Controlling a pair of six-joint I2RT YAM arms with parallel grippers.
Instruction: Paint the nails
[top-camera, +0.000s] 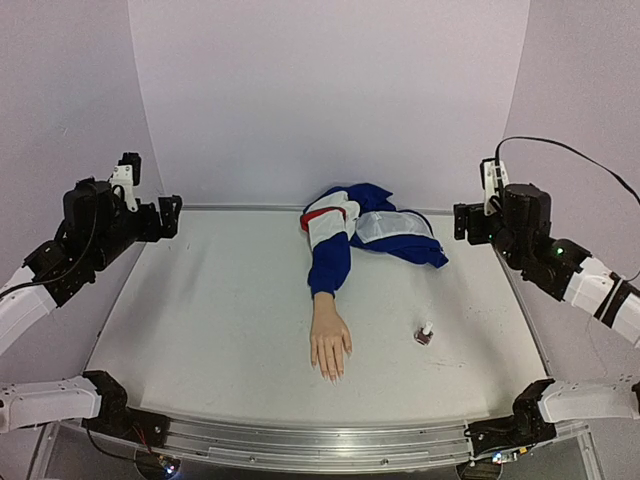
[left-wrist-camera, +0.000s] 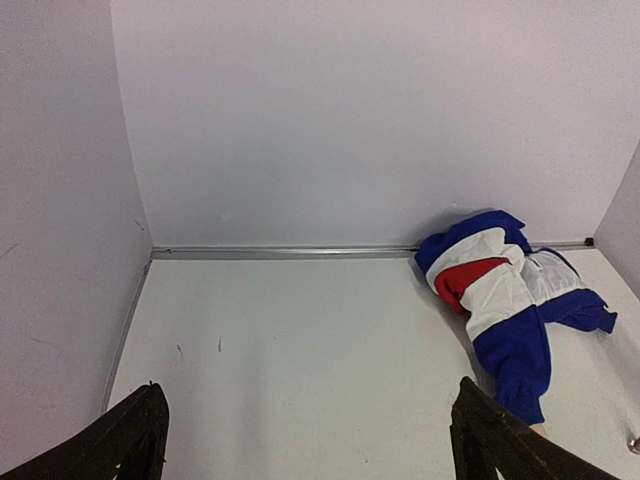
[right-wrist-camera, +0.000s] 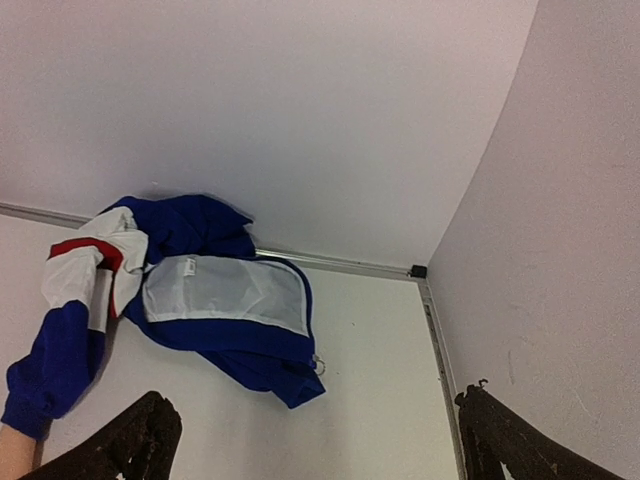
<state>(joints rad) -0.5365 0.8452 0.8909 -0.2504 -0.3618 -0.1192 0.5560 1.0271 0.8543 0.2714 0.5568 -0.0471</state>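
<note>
I should next move my right gripper to the white cap (top-camera: 427, 328) of the small dark-red polish bottle and close it there, because the bottle holds the polish.
The pale mannequin hand (top-camera: 330, 345) lies palm down at the middle of the table, fingers toward the near edge. Its nails (top-camera: 329, 374) are too small here for me to tell their colour. A blue sleeve (top-camera: 329, 262) covers the forearm. The small dark-red polish bottle with a white cap (top-camera: 425, 335) stands to the right of the hand. My left gripper (top-camera: 168, 216) is raised at the far left, open and empty (left-wrist-camera: 310, 450). My right gripper (top-camera: 463, 222) is raised at the far right, open and empty (right-wrist-camera: 320, 455). Both are far from the hand.
A blue, white and red jacket (top-camera: 375, 225) is bunched at the back of the table; it also shows in the left wrist view (left-wrist-camera: 500, 290) and the right wrist view (right-wrist-camera: 220, 290). Pale walls close the back and both sides. A metal rail (top-camera: 320, 445) runs along the near edge.
</note>
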